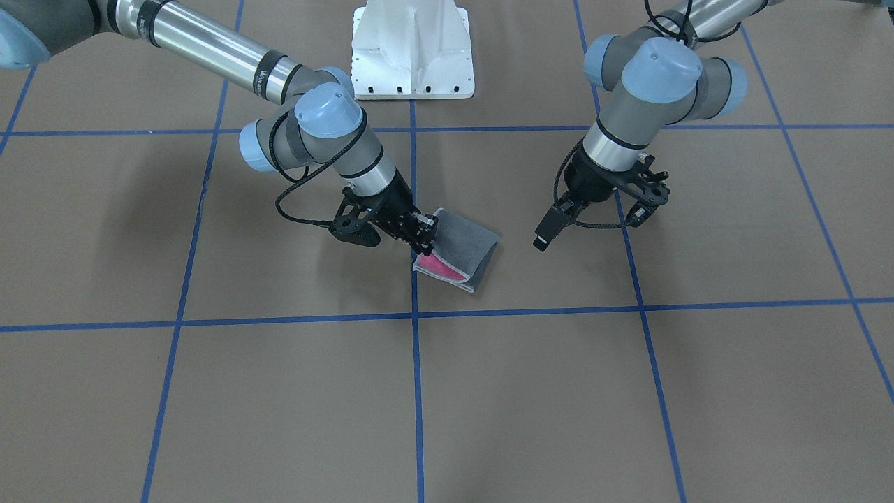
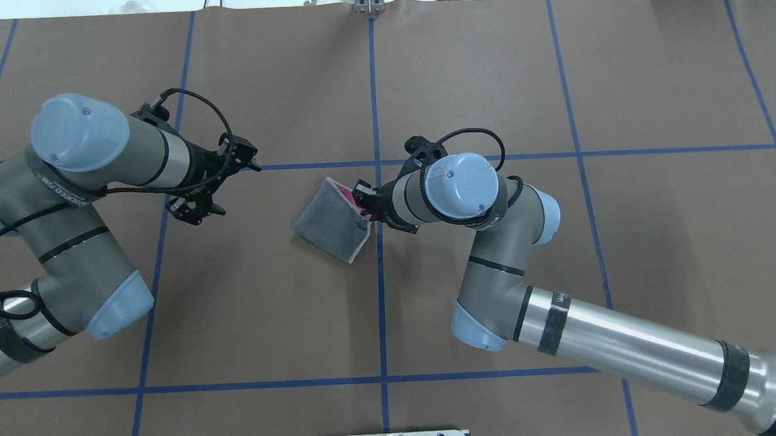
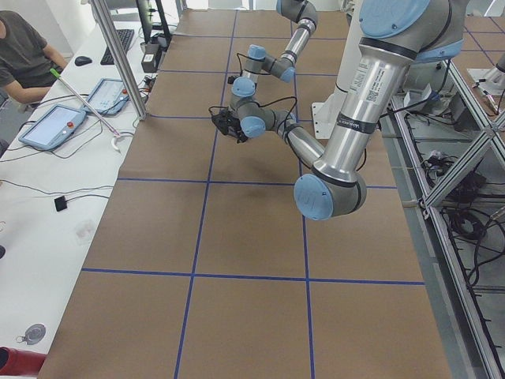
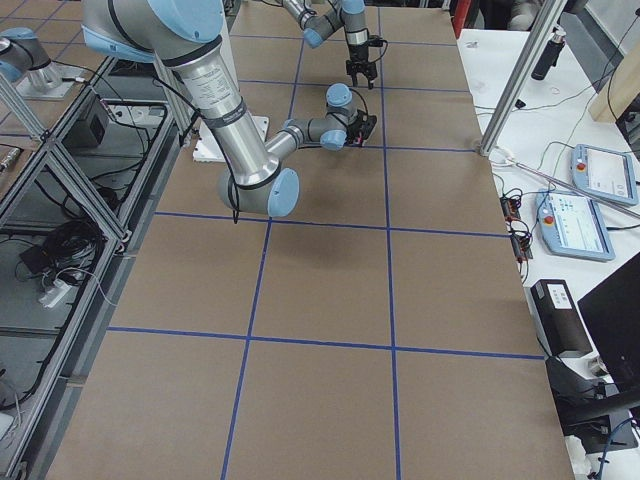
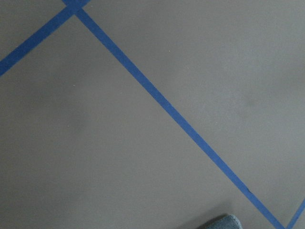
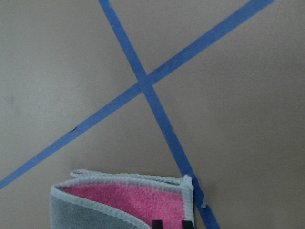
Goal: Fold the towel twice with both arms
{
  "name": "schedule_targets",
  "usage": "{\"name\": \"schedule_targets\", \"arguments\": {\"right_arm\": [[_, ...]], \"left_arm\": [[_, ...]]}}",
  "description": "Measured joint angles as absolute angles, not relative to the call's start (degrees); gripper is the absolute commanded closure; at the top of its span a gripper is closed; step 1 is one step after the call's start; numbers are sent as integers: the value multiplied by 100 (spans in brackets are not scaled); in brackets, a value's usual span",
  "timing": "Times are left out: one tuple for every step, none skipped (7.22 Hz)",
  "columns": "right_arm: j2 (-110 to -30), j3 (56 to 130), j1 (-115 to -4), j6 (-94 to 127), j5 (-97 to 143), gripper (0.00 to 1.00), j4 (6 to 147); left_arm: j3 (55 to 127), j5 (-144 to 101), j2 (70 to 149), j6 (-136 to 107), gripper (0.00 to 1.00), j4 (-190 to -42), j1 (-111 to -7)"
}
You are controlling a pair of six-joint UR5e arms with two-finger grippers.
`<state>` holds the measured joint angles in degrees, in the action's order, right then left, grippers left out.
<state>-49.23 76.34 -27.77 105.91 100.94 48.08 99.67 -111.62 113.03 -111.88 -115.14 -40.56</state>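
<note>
The towel's crooked upper layer leaves a pink wedge showing, so I need to regrip the upper layer's near corner [image 1: 436, 251] with my right gripper and pull it over the pink.
The towel [image 1: 464, 244] lies folded near the table's middle, dark grey outside with pink showing between its layers. From overhead the towel [image 2: 329, 224] sits just left of the centre tape line. My right gripper [image 1: 424, 236] is shut on the towel's upper layer at its open edge and holds that edge slightly raised. The right wrist view shows the pink face and light edging of the towel [image 6: 119, 200], with two fingertips [image 6: 157, 223] at the bottom. My left gripper [image 1: 548, 234] hovers open over bare table, well apart from the towel. A grey corner of the towel [image 5: 223, 221] shows in its wrist view.
The white pedestal base [image 1: 412, 56] stands at the robot's side of the table. Blue tape lines [image 2: 381, 277] divide the brown surface into squares. A person [image 3: 24, 47] sits at a side bench with tablets [image 3: 51, 126].
</note>
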Motion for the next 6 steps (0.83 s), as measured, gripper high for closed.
{"name": "schedule_targets", "arguments": {"right_arm": [[-4925,7640,-2777,10591,10094,49,4808],[-4926,7650,-2777,10591,10095,49,4808],[-4931,7663,-2777,10591,10092,49,4808],[-4945,7671,-2775,10591,10091,51,4806],[-4966,7676,-2772,10591,10090,55,4802],[-4977,7682,-2771,10591,10090,56,4800]], "left_arm": [[9967,-11162,11303,-11191,0,-11514,-4058],[9969,-11162,11303,-11196,0,-11514,-4060],[9976,-11162,11303,-11202,0,-11512,-4060],[9980,-11162,11303,-11207,0,-11508,-4060],[9982,-11162,11303,-11211,0,-11506,-4061],[9984,-11162,11303,-11213,0,-11505,-4060]]}}
